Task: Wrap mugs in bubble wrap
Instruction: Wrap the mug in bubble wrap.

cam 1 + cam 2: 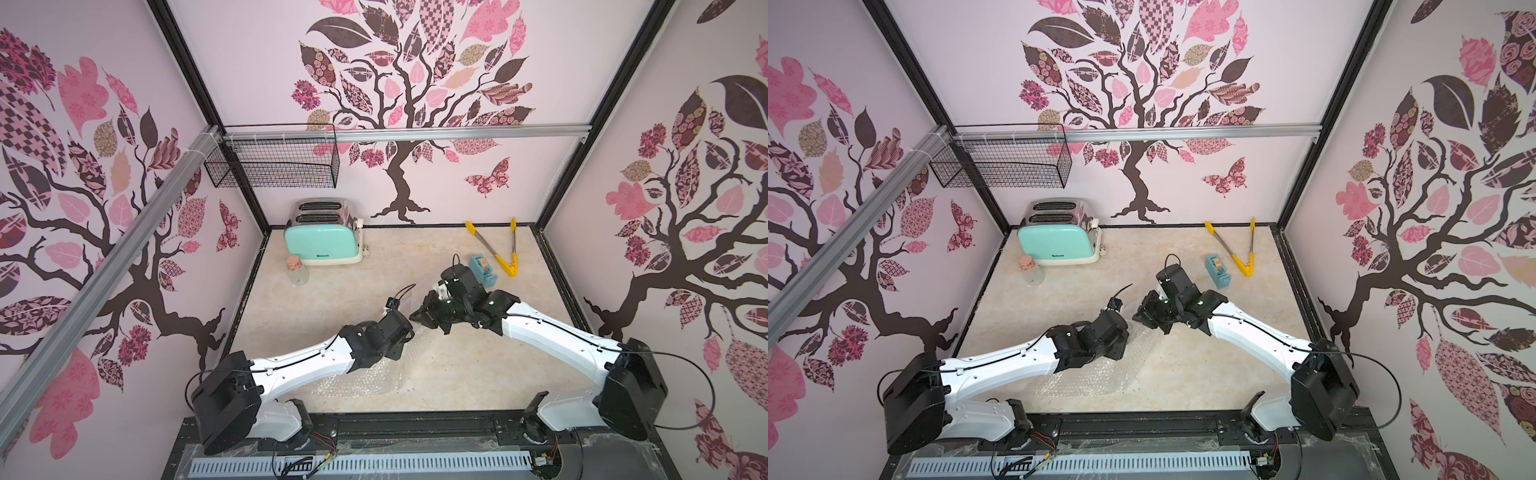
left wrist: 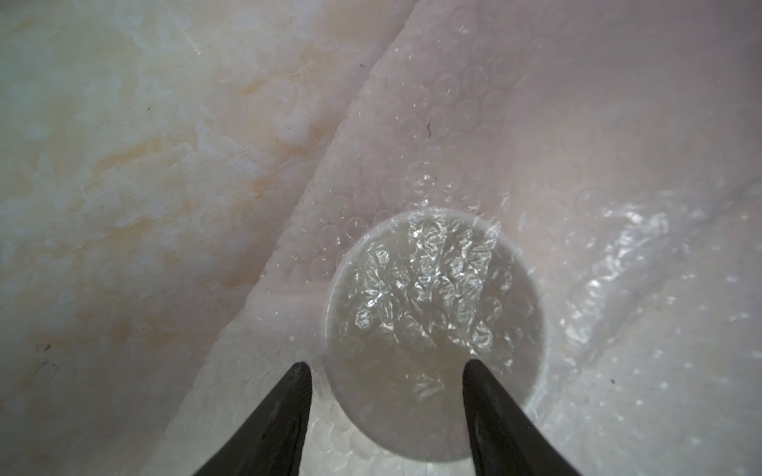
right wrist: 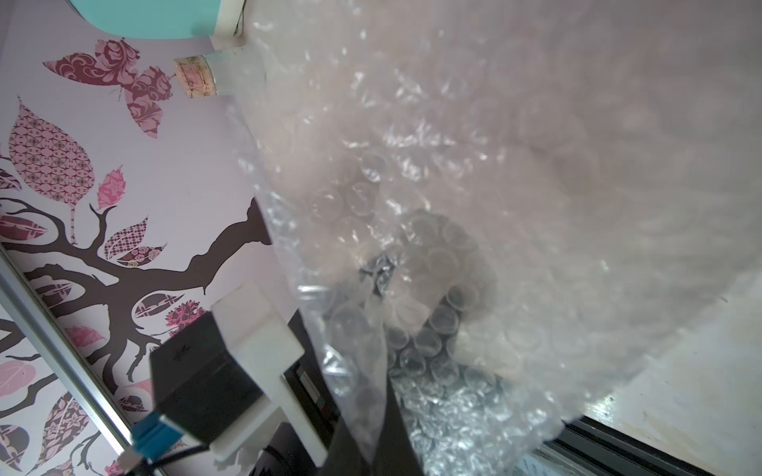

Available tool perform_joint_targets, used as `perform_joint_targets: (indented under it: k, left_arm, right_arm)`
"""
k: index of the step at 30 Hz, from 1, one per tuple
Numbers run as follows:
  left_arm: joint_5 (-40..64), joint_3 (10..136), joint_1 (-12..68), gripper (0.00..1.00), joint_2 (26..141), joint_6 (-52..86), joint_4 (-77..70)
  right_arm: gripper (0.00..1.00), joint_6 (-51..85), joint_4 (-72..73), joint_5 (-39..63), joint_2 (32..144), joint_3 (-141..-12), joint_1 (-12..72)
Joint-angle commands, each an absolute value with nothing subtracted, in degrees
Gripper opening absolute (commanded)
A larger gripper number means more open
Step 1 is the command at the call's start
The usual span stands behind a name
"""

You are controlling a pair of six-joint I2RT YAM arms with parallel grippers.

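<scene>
Next, my right gripper lets go of the raised edge of bubble wrap over the small white mug (image 1: pixel 397 310) beside my left gripper.
The small white mug (image 2: pixel 433 412) stands on the bubble wrap (image 2: pixel 412 136), seen from above in the left wrist view, with crinkled shine across its mouth. My left gripper (image 2: pixel 387 366) is open over it, one fingertip outside the rim and the other over the mouth. In both top views the left wrist (image 1: pixel 390 332) hides the mug. My right gripper (image 3: pixel 377 280) is shut on an edge of the bubble wrap (image 3: pixel 474 185) and holds it up beside the left wrist. The right gripper (image 1: pixel 417 316) faces the left arm. The rest of the sheet (image 1: pixel 357 382) (image 1: pixel 1084 382) lies flat near the front.
A mint toaster (image 1: pixel 322 239) and a corked glass bottle (image 1: pixel 297 270) stand at the back left. A blue tape dispenser (image 1: pixel 483 270) and yellow tongs (image 1: pixel 498 249) lie at the back right. A black wire basket (image 1: pixel 274 162) hangs on the rail.
</scene>
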State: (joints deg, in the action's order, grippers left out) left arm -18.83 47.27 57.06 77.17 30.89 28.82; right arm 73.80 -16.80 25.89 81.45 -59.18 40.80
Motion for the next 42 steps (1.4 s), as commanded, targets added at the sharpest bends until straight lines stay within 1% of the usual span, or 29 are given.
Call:
perform_joint_targets:
  k: [1,7,22,27,29,31,33,34,38,42]
  left_arm:
    - [-18.1,45.9,57.7,0.62,75.8,29.8,28.5]
    - [-17.8,44.3,57.7,0.60,74.0,29.1,26.7]
    - [-15.9,40.0,57.8,0.59,66.9,28.1,22.6]
    - [-19.1,39.8,57.8,0.65,62.5,29.5,24.9]
    - [-21.3,39.7,57.8,0.73,60.3,29.8,25.7]
    - [-22.2,39.7,57.8,0.78,59.0,29.8,25.8]
    - [-22.6,39.7,57.8,0.87,59.2,30.1,25.4]
    - [-22.5,39.9,57.7,0.89,60.2,30.0,25.1]
    - [-21.2,40.8,56.2,0.90,67.6,29.6,23.4]
    - [-19.5,41.1,52.7,0.86,72.0,30.5,22.0]
  right_arm:
    - [0.00,74.7,-15.7,27.1,85.7,-62.6,40.7]
    - [0.00,74.9,-14.0,28.4,91.7,-64.9,40.6]
    - [0.00,73.8,-12.8,28.3,99.6,-67.3,39.4]
    - [0.00,73.3,-12.7,28.3,100.6,-67.7,39.1]
    - [0.00,73.1,-12.9,28.6,101.1,-68.1,39.1]
    - [0.00,72.9,-12.8,28.9,101.5,-68.2,39.1]
    - [0.00,72.9,-12.7,29.2,101.7,-68.2,39.1]
    - [0.00,72.9,-12.6,29.4,101.8,-68.3,39.1]
    - [0.00,73.0,-12.5,29.5,101.7,-68.3,39.1]
    - [0.00,73.0,-12.3,29.8,101.7,-68.2,39.1]
